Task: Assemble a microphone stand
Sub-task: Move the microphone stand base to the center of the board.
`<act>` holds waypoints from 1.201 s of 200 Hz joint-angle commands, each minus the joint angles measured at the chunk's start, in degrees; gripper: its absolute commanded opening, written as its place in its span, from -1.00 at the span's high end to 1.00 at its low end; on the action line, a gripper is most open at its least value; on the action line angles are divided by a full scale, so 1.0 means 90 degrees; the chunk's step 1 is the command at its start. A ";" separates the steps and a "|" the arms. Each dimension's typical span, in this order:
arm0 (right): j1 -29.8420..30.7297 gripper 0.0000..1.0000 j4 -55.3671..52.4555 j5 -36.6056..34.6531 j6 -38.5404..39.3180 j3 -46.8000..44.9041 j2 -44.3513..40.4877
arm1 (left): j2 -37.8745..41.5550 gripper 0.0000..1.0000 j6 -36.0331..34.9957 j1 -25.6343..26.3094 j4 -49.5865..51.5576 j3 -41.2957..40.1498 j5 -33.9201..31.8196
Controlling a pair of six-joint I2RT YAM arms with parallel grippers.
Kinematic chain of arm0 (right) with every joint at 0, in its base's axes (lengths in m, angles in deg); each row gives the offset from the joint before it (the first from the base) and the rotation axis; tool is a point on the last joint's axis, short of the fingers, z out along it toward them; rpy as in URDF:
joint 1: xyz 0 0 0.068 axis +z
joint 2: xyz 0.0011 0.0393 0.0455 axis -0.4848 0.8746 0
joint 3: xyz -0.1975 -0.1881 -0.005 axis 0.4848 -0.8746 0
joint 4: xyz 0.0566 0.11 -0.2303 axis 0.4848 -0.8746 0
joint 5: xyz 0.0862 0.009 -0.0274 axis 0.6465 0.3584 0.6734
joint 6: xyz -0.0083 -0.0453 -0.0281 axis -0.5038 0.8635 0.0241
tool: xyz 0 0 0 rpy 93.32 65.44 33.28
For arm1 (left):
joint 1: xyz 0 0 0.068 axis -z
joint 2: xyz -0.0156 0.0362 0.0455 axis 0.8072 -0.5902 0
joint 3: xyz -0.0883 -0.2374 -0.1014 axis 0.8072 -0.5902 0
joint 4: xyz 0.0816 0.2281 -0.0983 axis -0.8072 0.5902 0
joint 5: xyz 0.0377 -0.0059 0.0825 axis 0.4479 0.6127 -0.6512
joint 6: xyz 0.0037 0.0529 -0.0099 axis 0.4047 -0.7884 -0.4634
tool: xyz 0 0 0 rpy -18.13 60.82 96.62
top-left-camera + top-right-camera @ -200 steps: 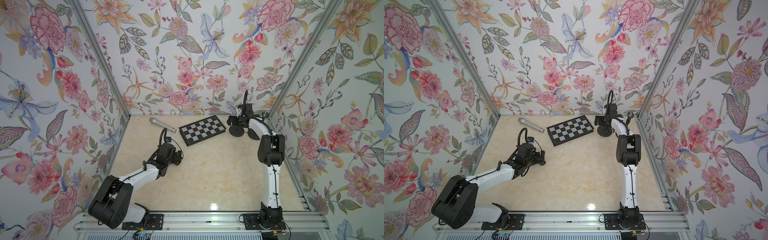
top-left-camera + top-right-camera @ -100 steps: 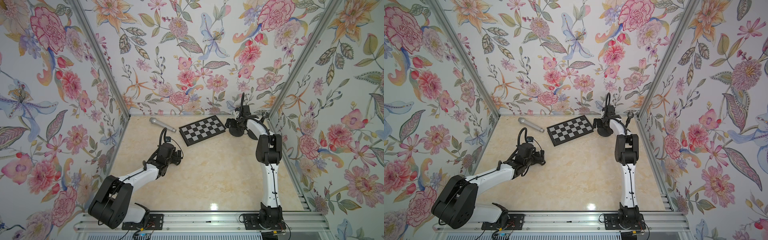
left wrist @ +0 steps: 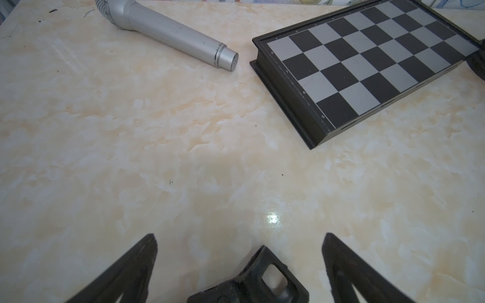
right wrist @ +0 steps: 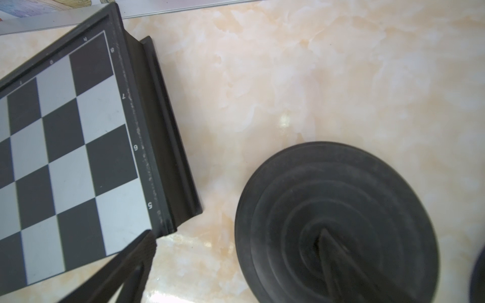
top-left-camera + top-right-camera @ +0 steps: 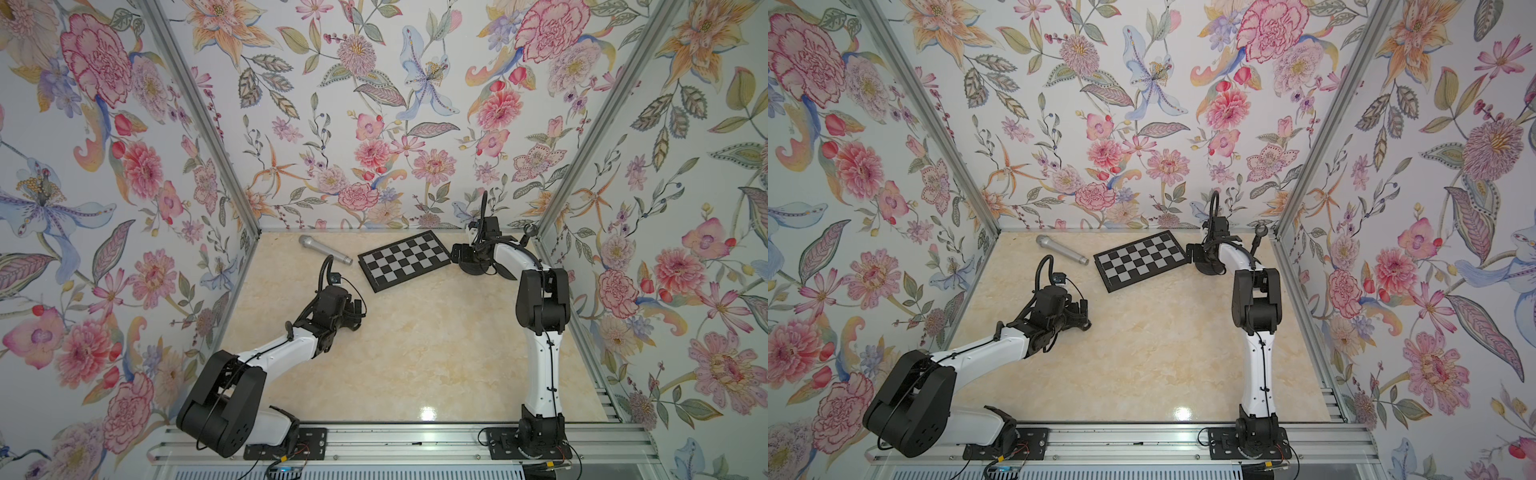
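The long black rod with the square opening at its end should next be held by my left gripper around its shaft (image 5: 346,323) (image 3: 223,292).
A silver microphone (image 5: 324,249) (image 5: 1061,248) (image 3: 168,31) lies at the back left of the table. My left gripper (image 5: 353,318) (image 3: 239,237) rests low over the middle left, open. A small black clip (image 3: 262,275) lies on the table below its fingers, touching neither. My right gripper (image 5: 465,257) (image 4: 237,234) hangs open at the back right. One finger is above the middle of the black round base (image 4: 336,223) (image 5: 478,269). The other is above a corner of the chessboard (image 4: 65,157). A thin black rod (image 5: 1257,237) stands in the back right corner.
The black and grey chessboard (image 5: 405,259) (image 5: 1142,259) (image 3: 367,65) lies at the back centre, between the microphone and the base. A second dark round thing (image 4: 480,275) shows at the edge of the right wrist view. Flowered walls close in the left, back and right sides.
My right gripper has come down a little beside the chessboard and now hangs over the round base. The left arm has not moved.
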 commanded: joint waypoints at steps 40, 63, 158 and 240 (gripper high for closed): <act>0.0096 -0.99 -0.1027 0.1138 -0.0323 -0.1331 -0.0693 | -0.0017 -0.98 0.0360 -0.0033 -0.0627 -0.0168 -0.0434; 0.0404 -0.99 -0.1010 0.0971 -0.0318 -0.2267 -0.1194 | -0.0067 -0.98 0.0574 -0.0035 -0.0944 -0.0431 -0.0570; 0.3201 -0.99 -0.0710 0.1749 -0.0728 -0.3970 -0.2000 | 0.0174 -0.98 0.1117 -0.0726 -0.0386 -0.0593 -0.1605; 0.3921 -0.99 -0.0699 0.1568 -0.1136 -0.4322 -0.3017 | 0.0216 -0.98 0.1753 -0.1125 -0.0183 -0.0756 -0.0744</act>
